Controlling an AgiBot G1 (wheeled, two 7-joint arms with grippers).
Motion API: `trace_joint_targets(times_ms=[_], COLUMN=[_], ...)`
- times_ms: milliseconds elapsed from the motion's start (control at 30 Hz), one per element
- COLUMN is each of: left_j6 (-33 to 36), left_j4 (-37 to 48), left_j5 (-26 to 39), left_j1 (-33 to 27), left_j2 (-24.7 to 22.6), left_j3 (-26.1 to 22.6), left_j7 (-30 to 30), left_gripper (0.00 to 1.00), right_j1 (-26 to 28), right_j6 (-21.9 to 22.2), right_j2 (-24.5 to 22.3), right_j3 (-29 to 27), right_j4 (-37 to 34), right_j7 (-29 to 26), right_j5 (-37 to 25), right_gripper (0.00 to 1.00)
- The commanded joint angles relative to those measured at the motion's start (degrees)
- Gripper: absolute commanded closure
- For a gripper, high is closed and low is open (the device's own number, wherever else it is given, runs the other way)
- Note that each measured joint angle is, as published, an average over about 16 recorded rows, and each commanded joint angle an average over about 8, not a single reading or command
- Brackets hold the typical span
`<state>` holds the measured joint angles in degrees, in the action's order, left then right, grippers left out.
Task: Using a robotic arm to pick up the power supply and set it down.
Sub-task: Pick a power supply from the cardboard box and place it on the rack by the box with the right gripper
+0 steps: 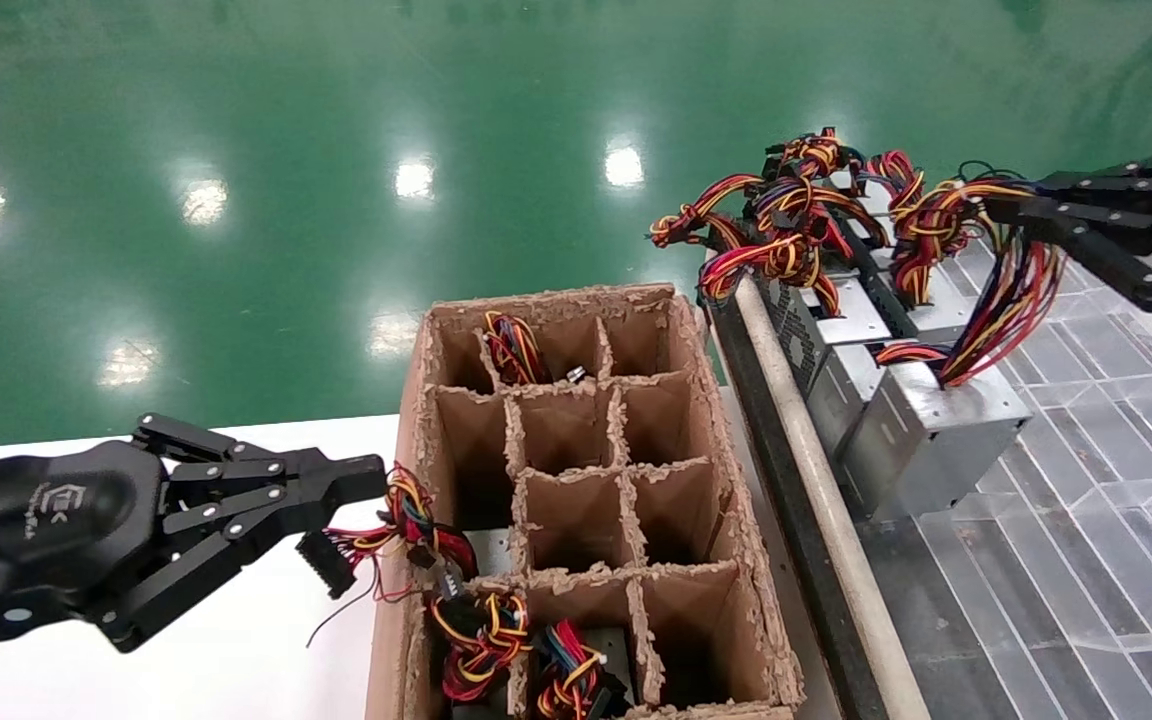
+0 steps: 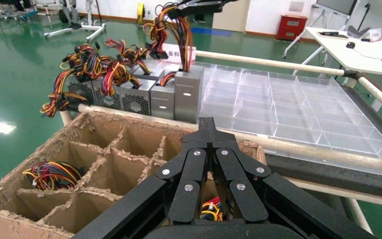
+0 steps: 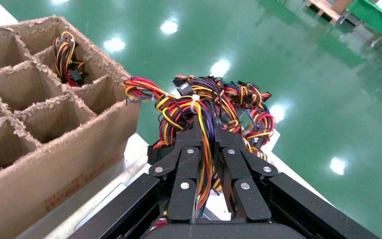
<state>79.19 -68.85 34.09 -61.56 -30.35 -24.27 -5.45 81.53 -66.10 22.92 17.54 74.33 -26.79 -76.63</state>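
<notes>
Next, I set the power supply down with my right gripper at the near end of the row (image 1: 899,523) next to the pale rail.
The power supply (image 1: 936,440) is a silver-grey metal box standing at the near end of a row of similar boxes on a clear tray. In the left wrist view the power supply (image 2: 188,94) is the tallest box of that row. Its red, yellow and orange wires (image 1: 1006,300) rise to my right gripper (image 1: 996,205), which is shut on them. In the right wrist view the strands run between the fingers of the right gripper (image 3: 208,130). My left gripper (image 1: 371,478) hovers shut beside the cardboard box's left wall, with nothing between the pressed fingers of the left gripper (image 2: 207,124).
A divided cardboard box (image 1: 576,298) stands in the middle. Wired units fill its near cells, and a bundle with a black connector (image 1: 326,562) hangs over its left wall. Several more supplies (image 1: 826,330) line the clear tray (image 1: 1116,500). A pale rail (image 1: 816,470) separates box and tray.
</notes>
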Motion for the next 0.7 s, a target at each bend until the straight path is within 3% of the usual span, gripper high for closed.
trace_joint_targets(times_ms=[33,700], left_j6=[0.0,0.0], left_j4=[0.0,0.0], left_j5=[0.0,0.0], left_j1=[0.0,0.0], left_j2=[0.0,0.0], left_j3=[0.0,0.0], left_j7=[0.0,0.0], left_gripper=[1.0,1.0], right_j1=[-0.34,0.55], right_j6=[0.39,2.05], right_j2=[0.64,4.1], right_j3=[0.11,0.09], right_j4=[-0.41,-3.48], right_j7=[0.32,3.4], right_j5=[0.1,0.26], right_gripper=[1.0,1.0])
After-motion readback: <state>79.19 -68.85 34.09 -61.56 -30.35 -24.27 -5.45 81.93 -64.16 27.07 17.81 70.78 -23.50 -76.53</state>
